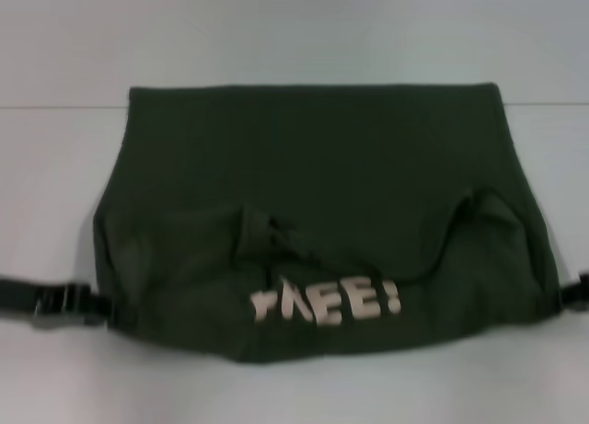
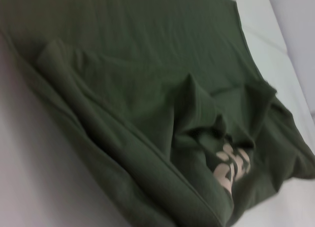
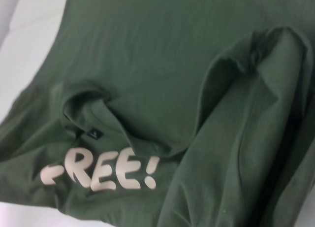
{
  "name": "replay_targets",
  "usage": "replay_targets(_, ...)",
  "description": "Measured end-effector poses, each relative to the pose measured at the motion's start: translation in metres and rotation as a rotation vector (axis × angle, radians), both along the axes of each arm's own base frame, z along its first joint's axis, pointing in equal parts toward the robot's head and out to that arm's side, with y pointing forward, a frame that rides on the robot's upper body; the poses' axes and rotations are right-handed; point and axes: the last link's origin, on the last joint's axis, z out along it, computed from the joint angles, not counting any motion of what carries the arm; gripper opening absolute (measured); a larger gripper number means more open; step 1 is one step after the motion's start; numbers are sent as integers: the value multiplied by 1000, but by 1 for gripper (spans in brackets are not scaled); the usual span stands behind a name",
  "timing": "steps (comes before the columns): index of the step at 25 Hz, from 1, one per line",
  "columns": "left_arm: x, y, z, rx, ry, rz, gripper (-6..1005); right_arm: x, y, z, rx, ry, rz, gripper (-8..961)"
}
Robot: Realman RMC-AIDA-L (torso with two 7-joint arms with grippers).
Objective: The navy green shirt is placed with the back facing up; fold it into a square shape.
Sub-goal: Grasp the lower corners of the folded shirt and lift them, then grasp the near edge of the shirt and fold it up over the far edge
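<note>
Next, my right gripper lets go of the navy green shirt's front edge just beside the shirt's far corner (image 1: pixel 536 126) on that gripper's side.
The olive green shirt (image 1: pixel 313 166) lies on the white table (image 1: pixel 276 33), folded into a wide bundle with both sides turned in. Its collar and the pale cream lettering (image 1: pixel 327 302) face up near the front edge. My left gripper (image 1: pixel 66 303) is low on the table at the shirt's front left edge. My right gripper (image 1: pixel 578 292) is at the shirt's front right edge, mostly out of frame. The left wrist view shows rumpled folds of the shirt (image 2: pixel 147 89) and part of the lettering (image 2: pixel 231 167). The right wrist view shows the shirt (image 3: pixel 147 54), its collar and the lettering (image 3: pixel 103 173).
Bare white table surrounds the shirt: a wide strip behind it, narrower strips at the left (image 1: pixel 46 185) and along the front (image 1: pixel 294 396). A faint seam line (image 1: pixel 55 106) crosses the table under the shirt, just in front of the shirt's far edge.
</note>
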Motion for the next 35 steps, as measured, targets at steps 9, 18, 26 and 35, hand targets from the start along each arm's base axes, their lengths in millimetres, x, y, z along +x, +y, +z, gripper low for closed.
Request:
replay_targets(9,-8,-46,0,-180,-60,-29,31,19,-43,4,-155,6,-32,75)
replay_targets(18,-10,-50,14,-102,-148,-28,31,15,-44,24,-75,110,15,86)
replay_targets(26,-2,24,34,221,-108,86,31,7,19,45,261,84,30,96)
replay_targets(35,9,84,-1,338,29,146,31,-5,79,0,449,-42,11,108)
